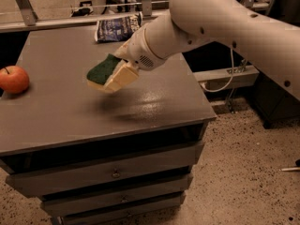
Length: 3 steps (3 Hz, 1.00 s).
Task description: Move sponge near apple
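I should set the sponge on the grey cabinet top close beside the apple [45, 77], on its inner side, with my gripper.
The sponge [101, 71], dark green on top with pale yellow foam below, is held in the air above the middle of the grey cabinet top [61, 111]. My gripper [115, 76] is shut on the sponge, and one pale yellow finger [123, 77] shows on its near side. The red-orange apple [13, 79] sits at the far left edge of the cabinet top, well to the left of the sponge. The white arm comes in from the upper right.
A dark blue snack bag [116, 28] lies at the back of the cabinet top. The cabinet has drawers [112, 172] below its front edge. A metal rail [56, 22] runs behind it. Speckled floor [243, 172] lies to the right.
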Available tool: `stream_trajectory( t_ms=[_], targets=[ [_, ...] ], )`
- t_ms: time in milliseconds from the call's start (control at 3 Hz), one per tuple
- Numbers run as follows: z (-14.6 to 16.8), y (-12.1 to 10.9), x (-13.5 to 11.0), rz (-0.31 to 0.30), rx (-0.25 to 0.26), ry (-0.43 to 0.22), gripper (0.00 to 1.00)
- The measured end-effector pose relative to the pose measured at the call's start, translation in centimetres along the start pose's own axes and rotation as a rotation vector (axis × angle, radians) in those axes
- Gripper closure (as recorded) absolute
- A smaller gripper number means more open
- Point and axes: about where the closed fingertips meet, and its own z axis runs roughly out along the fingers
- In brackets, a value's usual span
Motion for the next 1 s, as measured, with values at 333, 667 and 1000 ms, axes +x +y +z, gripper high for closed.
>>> stream_trajectory(
  t_ms=[333, 667, 1000],
  targets=[
    [0.7, -0.3, -1.5, -0.026, 0.012, -0.040, 1.00],
    [3.5, -1.9, -4.7, -0.088, 0.021, -0.115, 1.00],
    [6.3, -3.4, -6.4, -0.125, 0.009, -0.153, 1.00]
  ],
)
